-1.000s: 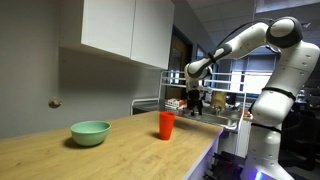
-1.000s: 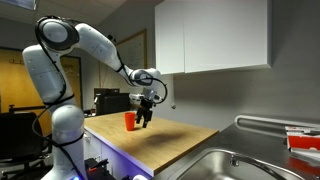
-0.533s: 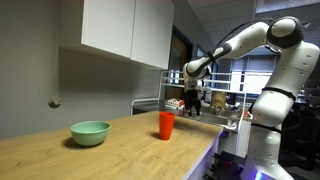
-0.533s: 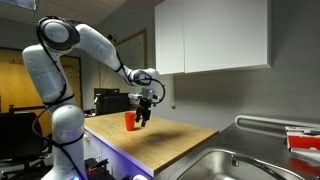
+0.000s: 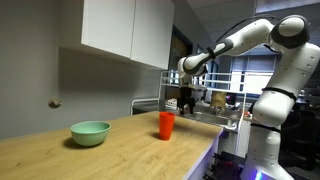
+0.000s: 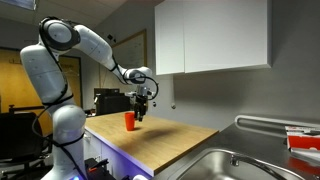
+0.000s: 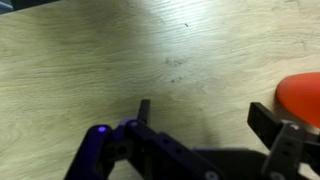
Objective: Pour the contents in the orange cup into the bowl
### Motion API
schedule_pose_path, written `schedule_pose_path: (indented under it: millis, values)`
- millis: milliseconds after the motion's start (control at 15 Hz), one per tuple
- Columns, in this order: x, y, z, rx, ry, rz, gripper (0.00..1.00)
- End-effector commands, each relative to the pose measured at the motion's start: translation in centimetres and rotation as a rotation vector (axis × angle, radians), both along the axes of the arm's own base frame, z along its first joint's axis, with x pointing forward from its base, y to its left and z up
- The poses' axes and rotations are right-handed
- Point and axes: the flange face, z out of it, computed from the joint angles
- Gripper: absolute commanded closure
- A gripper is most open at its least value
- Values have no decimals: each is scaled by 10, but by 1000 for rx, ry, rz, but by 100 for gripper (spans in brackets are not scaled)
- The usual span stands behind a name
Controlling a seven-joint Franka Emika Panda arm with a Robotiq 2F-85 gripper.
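The robot's gripper will close on the orange cup's rim (image 5: 172, 114) (image 7: 278, 95) at the side toward the sink, with one finger inside the cup.
The orange cup (image 5: 166, 125) stands upright on the wooden counter, well in from its front edge; it also shows in an exterior view (image 6: 130, 120) and at the right edge of the wrist view (image 7: 302, 95). The mint-green bowl (image 5: 90, 132) sits on the counter to the cup's left, apart from it. My gripper (image 5: 186, 101) hangs above the counter beside and a little above the cup, fingers pointing down. In the wrist view the gripper (image 7: 205, 112) is open and empty over bare wood. What the cup holds is hidden.
The wooden counter (image 5: 120, 152) ends in a sink (image 6: 245, 165) at one end. White wall cabinets (image 5: 125, 30) hang above the counter. A metal rack with items (image 5: 205, 100) stands behind the gripper.
My gripper has shifted a little sideways toward the orange cup. The cup and bowl have not moved.
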Motion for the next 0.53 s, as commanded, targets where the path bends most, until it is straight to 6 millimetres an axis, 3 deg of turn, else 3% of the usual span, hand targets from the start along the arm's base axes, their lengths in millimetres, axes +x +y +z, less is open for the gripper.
schedule_pose_path:
  millis: [0, 467]
  values:
    - [3, 29, 25, -41, -60, -19, 0]
    - [12, 82, 54, -125, -135, 11, 0]
